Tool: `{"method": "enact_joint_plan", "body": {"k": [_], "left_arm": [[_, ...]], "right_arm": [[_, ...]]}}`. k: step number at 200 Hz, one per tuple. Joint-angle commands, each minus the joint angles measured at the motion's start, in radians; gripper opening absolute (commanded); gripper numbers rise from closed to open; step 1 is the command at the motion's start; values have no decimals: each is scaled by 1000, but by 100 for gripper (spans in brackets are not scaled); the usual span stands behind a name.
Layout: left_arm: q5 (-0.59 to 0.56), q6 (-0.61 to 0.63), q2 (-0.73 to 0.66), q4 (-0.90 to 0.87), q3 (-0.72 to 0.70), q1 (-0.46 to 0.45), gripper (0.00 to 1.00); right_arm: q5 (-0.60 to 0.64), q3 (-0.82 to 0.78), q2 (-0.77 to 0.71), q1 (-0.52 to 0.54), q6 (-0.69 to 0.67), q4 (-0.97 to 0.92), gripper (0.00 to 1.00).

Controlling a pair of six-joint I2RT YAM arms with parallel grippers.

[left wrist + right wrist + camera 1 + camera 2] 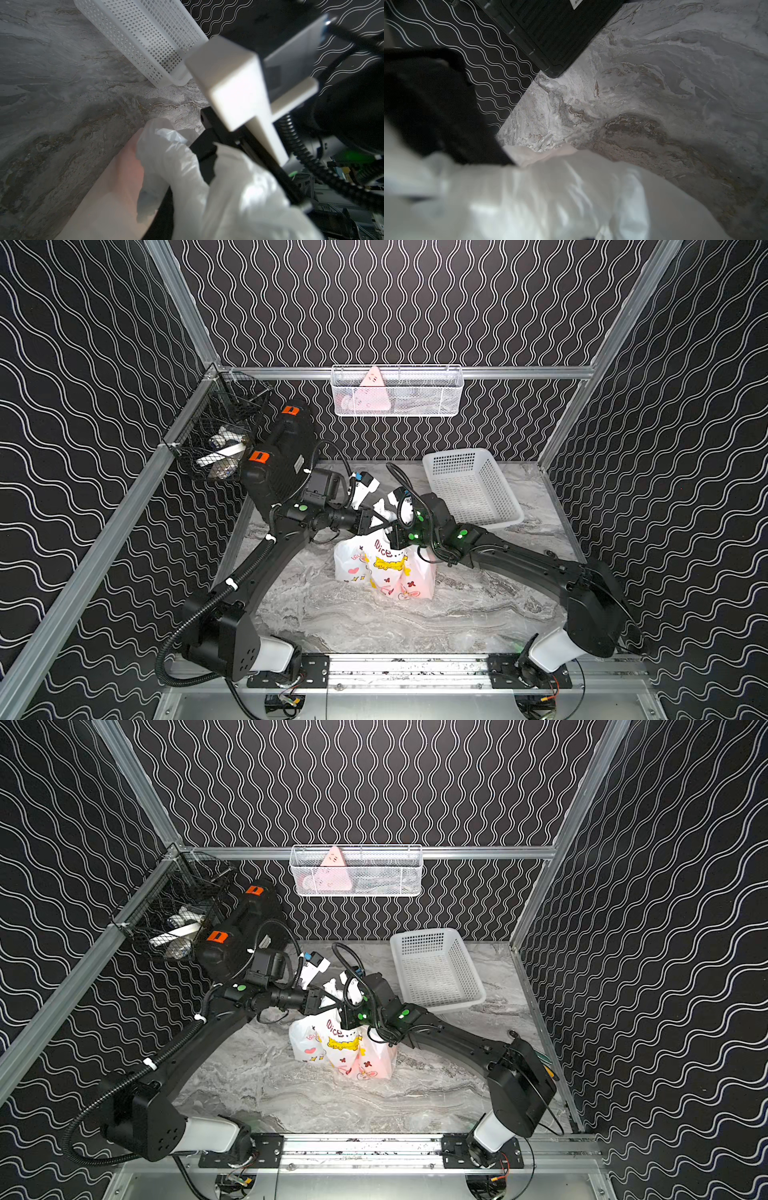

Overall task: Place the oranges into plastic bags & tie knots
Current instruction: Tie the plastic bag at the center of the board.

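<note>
The plastic handle is wrapped over my left gripper's fingers, so next my right gripper opens, moves back and takes the handle's top end [383, 512] for the knot.
The white plastic bag [386, 568] with yellow, pink and red cartoons stands upright mid-table, also seen as the bag [345, 1048]. The oranges are hidden inside it; only a faint orange glow shows through its lower right side. Its white handle strips [390, 508] stick up above the bag's mouth. My left gripper [380, 521] reaches in from the left and my right gripper [395, 533] from the right; they meet at those strips, each shut on white handle plastic. Crumpled handle plastic [239, 197] covers the jaws in both wrist views. Whether a knot is formed I cannot tell.
A white perforated basket [473, 489] lies behind and right of the bag. A black case with two orange latches stands at the back left, by a black wire basket [216, 435]. A white wire basket [397, 391] hangs on the back rail. The marble table [374, 626] extends in front.
</note>
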Motion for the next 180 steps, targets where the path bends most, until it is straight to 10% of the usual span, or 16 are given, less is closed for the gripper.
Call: {"method": "enact_joint_plan", "body": {"k": [1, 92, 129, 180], "left_arm": [[13, -32, -8, 77, -1, -22, 7], [-94, 73, -51, 8, -2, -47, 0], [-166, 104, -76, 22, -14, -47, 0], [-130, 207, -36, -44, 45, -46, 0]], "right_arm": [[-48, 22, 22, 12, -39, 221, 0], [161, -70, 29, 13, -36, 517, 0], [72, -63, -36, 13, -70, 331, 38], [-84, -83, -266, 6, -139, -133, 53]]}}
